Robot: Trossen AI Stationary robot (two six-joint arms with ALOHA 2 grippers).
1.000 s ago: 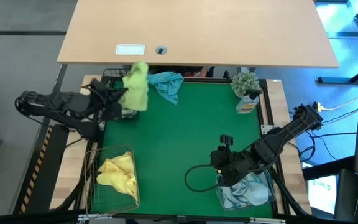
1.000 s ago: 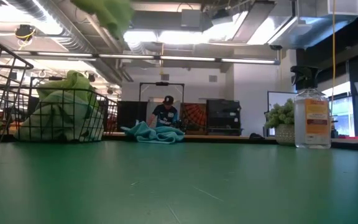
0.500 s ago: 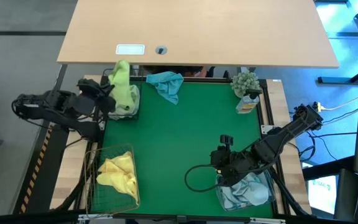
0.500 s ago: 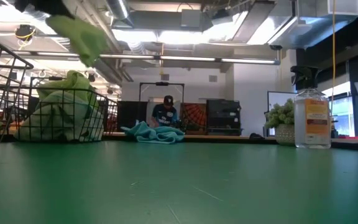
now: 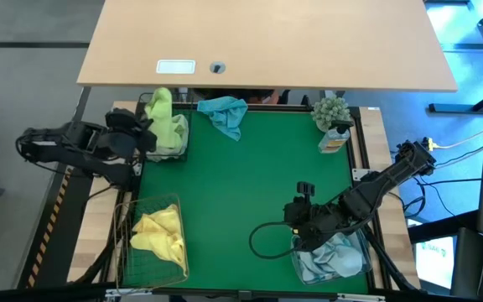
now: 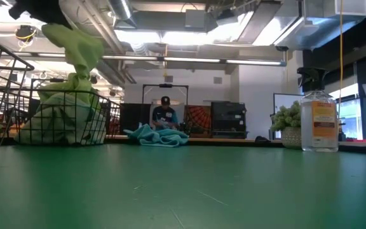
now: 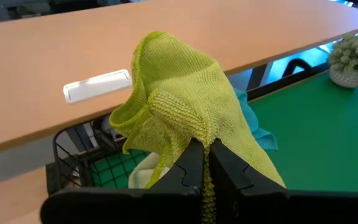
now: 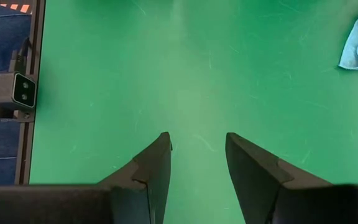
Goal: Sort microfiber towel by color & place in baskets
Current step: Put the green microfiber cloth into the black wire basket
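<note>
I should use my left gripper to drop the lime-green towel on top of the green cloth in the black wire basket (image 5: 169, 138) (image 7: 143, 168).
My left gripper (image 5: 147, 134) (image 7: 205, 157) is shut on a lime-green microfiber towel (image 5: 163, 115) (image 7: 179, 93) above the black wire basket (image 5: 151, 102) (image 7: 73, 155) at the table's far left corner, where more green cloth lies (image 6: 62, 117). A teal towel (image 5: 225, 113) (image 6: 157, 135) lies bunched on the table by the far edge. The tan wire basket (image 5: 124, 243) at the near left holds yellow towels (image 5: 159, 231). My right gripper (image 5: 303, 228) (image 8: 197, 149) is open beside the clear tub (image 5: 360, 252), which holds pale blue towels. My left gripper pinches a gathered fold of the green towel (image 7: 199, 134) between its two fingers, coming level from the table's left side. The cloth bulges past the fingertips and hangs slack. In the low view its lower end (image 6: 76, 75) reaches the green pile in the black basket.
A small potted plant (image 5: 332, 109) and a spray bottle (image 5: 335, 138) (image 6: 319, 121) stand at the far right corner. A wooden desk (image 5: 267, 42) lies beyond the far edge. A person (image 6: 164, 114) sits far off in the room. Bare green mat fills the table's middle.
My left gripper has carried the green towel from over the mat toward the table's left, over the black basket, and has come down. The towel, which hung clear, now reaches down to the green pile in that basket. The gripper has stayed shut on it.
</note>
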